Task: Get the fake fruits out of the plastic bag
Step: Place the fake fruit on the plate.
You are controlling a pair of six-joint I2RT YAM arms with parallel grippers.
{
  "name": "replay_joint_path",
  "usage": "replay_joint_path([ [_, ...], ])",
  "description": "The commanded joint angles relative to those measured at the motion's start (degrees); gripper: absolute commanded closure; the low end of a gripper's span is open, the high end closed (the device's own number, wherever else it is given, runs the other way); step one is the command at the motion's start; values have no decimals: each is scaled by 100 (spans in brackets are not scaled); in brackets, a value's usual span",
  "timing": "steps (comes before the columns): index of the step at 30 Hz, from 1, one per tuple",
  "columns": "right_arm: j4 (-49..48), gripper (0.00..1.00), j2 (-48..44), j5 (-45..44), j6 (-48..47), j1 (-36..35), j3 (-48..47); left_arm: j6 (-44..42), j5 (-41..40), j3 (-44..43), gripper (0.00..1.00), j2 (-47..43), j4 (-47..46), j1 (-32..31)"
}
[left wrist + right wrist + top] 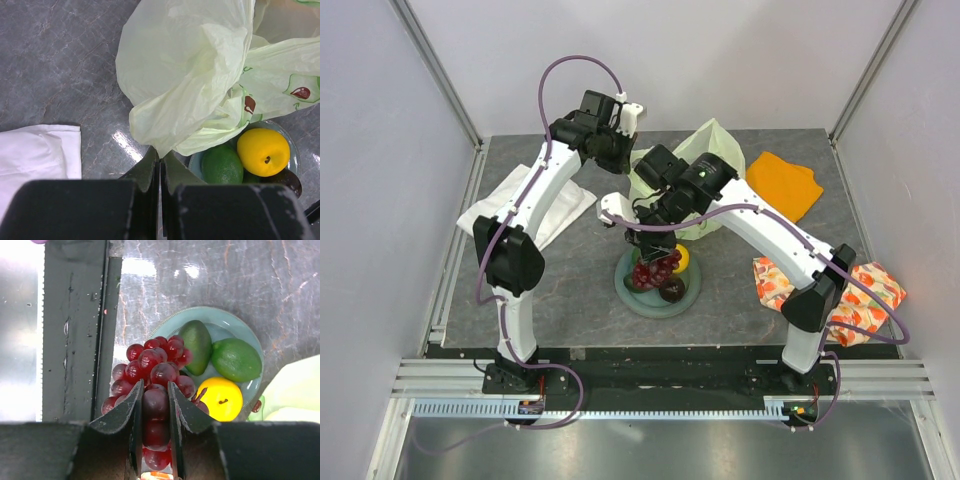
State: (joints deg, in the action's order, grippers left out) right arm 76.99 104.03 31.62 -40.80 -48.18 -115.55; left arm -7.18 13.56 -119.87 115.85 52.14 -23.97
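The dark-red grape bunch, now held just over the plate, will be put down by my right gripper on the plate (658, 290) (172, 379) between the dark green fruit and the dark maroon fruit.
The plastic bag (705, 160) lies crumpled behind the grey-green plate (692, 297). My left gripper (632, 162) is shut on a pinched corner of the bag (190, 70), its fingertips (150, 162) closed tight on the film. My right gripper (655, 250) is shut on the dark-red grape bunch (155, 365) and holds it just over the plate (225, 320). On the plate lie a dark green fruit (196, 345), a green lime (236, 359) and the yellow apple (220, 399). A dark maroon fruit (672, 290) sits at the plate's front.
A white folded cloth (535, 200) lies left under the left arm. An orange cloth (785, 180) lies at the back right, and a fruit-print cloth (830, 295) at the right beside the right arm's base. Walls stand on three sides.
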Motion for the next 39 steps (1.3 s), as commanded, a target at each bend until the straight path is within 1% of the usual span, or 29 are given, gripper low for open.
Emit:
replay_joint_path([
  [1,562,100,-6,160,-227,-95,-170,-222,-47,-1,99,-370,-90,15],
  [8,677,100,214,363,-315,-173,-232,-266,-135,43,98,-441,-72,15],
  [13,668,100,83,319,-324,-227,93,-275,-117,96,99,-467,-72,6],
  [18,668,100,188,424,-543,-139,401,-284,-152,61,99,-397,-72,6],
  [28,502,100,653,-67,-684,-42,410,-275,-108,122,99,-423,-55,15],
  [32,624,100,961,19,-771,63,60,-266,-82,122,98,-397,-55,15],
  [36,668,100,1049,47,-842,55,15,-266,-55,113,98,-371,-63,15],
  [38,668,100,1058,-85,-912,55,76,-231,-38,105,98,-353,-55,6],
  [39,659,100,1093,-286,-947,63,111,-231,-20,105,99,-353,-63,15],
])
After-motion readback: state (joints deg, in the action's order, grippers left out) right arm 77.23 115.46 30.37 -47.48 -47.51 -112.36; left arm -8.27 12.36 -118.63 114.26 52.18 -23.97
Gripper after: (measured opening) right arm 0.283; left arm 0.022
